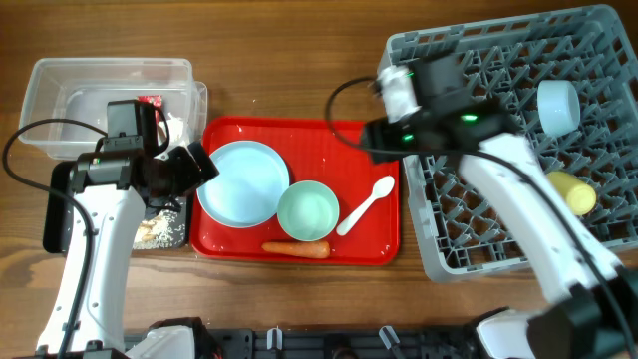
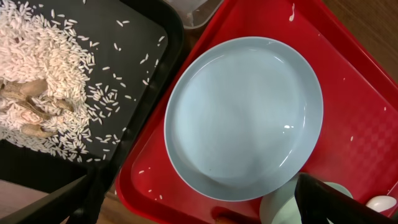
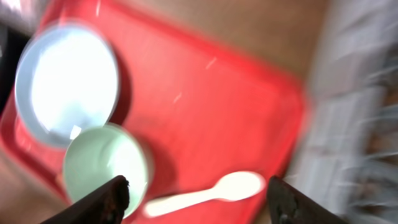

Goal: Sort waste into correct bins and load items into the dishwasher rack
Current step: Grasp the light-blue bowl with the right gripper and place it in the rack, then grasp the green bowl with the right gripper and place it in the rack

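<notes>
Next, my right gripper needs to go to the pale green bowl and grab the bowl's rim point(image 1: 333, 196) point(image 3: 148, 167) on the side facing the white spoon.
A light blue plate point(image 1: 242, 182), a pale green bowl point(image 1: 307, 211), a white spoon point(image 1: 366, 205) and an orange carrot point(image 1: 296, 249) lie on the red serving tray point(image 1: 299, 130). My left gripper point(image 1: 199, 165) is open and empty over the plate's left edge point(image 2: 244, 118), beside the black tray point(image 2: 137, 37) holding rice scraps point(image 2: 43, 68). My right gripper point(image 1: 371, 135) is open and empty above the spoon point(image 3: 211, 191) and green bowl point(image 3: 102, 165); that view is blurred. A light blue bowl point(image 1: 558, 107) and yellow cup point(image 1: 573, 191) sit in the grey rack point(image 1: 518, 150). A red wrapper point(image 1: 150, 101) lies in the clear tub point(image 1: 110, 90). I cannot make out the tissue.
The black tray point(image 1: 164, 224) lies just left of the red tray, partly under my left arm. The rack's left wall stands close to the red tray's right edge. Bare wooden table shows between the tub and the rack.
</notes>
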You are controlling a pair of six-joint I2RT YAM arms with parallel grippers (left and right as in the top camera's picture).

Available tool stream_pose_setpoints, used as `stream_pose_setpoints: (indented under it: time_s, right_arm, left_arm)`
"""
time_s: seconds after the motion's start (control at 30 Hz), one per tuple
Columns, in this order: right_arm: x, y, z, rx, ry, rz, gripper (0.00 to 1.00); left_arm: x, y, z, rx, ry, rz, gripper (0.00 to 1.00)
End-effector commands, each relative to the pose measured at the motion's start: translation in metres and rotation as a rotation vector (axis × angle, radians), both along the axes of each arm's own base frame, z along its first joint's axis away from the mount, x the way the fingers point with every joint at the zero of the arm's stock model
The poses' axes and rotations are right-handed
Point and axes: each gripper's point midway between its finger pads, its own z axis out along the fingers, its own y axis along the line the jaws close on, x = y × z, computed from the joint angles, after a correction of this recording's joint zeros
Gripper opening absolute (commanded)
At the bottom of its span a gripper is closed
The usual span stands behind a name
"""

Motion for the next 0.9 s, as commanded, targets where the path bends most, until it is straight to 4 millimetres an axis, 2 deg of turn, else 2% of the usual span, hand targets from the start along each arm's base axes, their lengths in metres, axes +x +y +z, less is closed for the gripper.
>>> stream_pose_setpoints:
  time_s: [0.0, 0.1, 0.13, 0.2, 0.27, 0.33, 0.4, 0.5, 0.53, 0.57, 0.6, 0.63, 0.7, 0.77, 0.87]
  right_arm:
    - [-0.033, 0.047, -0.062, -0.028, 0.219, 0.042, 0.76]
    - [-0.057, 0.068, -0.111, -0.104, 0.341, 0.071, 0.75]
    - [-0.062, 0.069, -0.121, -0.13, 0.359, 0.082, 0.74]
    - [-0.062, 0.064, -0.14, -0.202, 0.369, 0.031, 0.57]
    - [-0.052, 0.055, -0.14, -0.239, 0.338, -0.047, 0.23]
    - [-0.04, 0.051, -0.129, -0.233, 0.291, -0.078, 0.05]
    - [-0.018, 0.034, -0.099, -0.233, 0.195, -0.143, 0.04]
    - [0.017, -0.019, -0.026, -0.252, -0.045, -0.239, 0.04]
    - [0.029, -0.048, 0.0, -0.289, -0.14, -0.314, 0.04]
    - [0.042, -0.094, 0.036, -0.368, -0.274, -0.435, 0.04]
    - [0.047, -0.125, 0.059, -0.43, -0.358, -0.523, 0.04]
    - [0.052, -0.166, 0.09, -0.527, -0.468, -0.634, 0.04]
    - [0.049, -0.24, 0.143, -0.727, -0.629, -0.864, 0.04]
    - [0.044, -0.285, 0.164, -0.799, -0.685, -1.045, 0.04]
    - [0.054, -0.326, 0.175, -0.81, -0.738, -1.167, 0.04]
  left_arm:
    - [0.0, 0.002, 0.0, 0.004, -0.002, 0.015, 1.0]
    - [0.0, 0.002, 0.0, 0.003, -0.002, 0.015, 1.0]
    - [0.0, 0.002, 0.0, 0.003, -0.002, 0.015, 1.0]
    - [0.0, 0.002, 0.0, 0.003, -0.001, 0.015, 1.0]
    - [0.0, 0.002, 0.0, 0.003, -0.001, 0.015, 1.0]
    - [0.0, 0.002, 0.0, 0.003, -0.001, 0.015, 1.0]
    - [0.0, 0.002, 0.0, 0.003, -0.001, 0.015, 1.0]
    - [0.0, 0.002, 0.0, 0.003, -0.001, 0.015, 1.0]
    - [0.0, 0.002, 0.0, 0.003, -0.001, 0.015, 1.0]
    - [0.0, 0.002, 0.0, 0.003, -0.001, 0.015, 1.0]
    - [0.0, 0.002, 0.0, 0.003, -0.002, 0.015, 1.0]
    - [0.0, 0.002, 0.0, 0.003, -0.002, 0.015, 1.0]
    - [0.0, 0.002, 0.0, 0.003, -0.002, 0.015, 1.0]
    - [0.0, 0.002, 0.0, 0.003, -0.002, 0.015, 1.0]
    - [0.0, 0.002, 0.0, 0.003, -0.003, 0.015, 1.0]
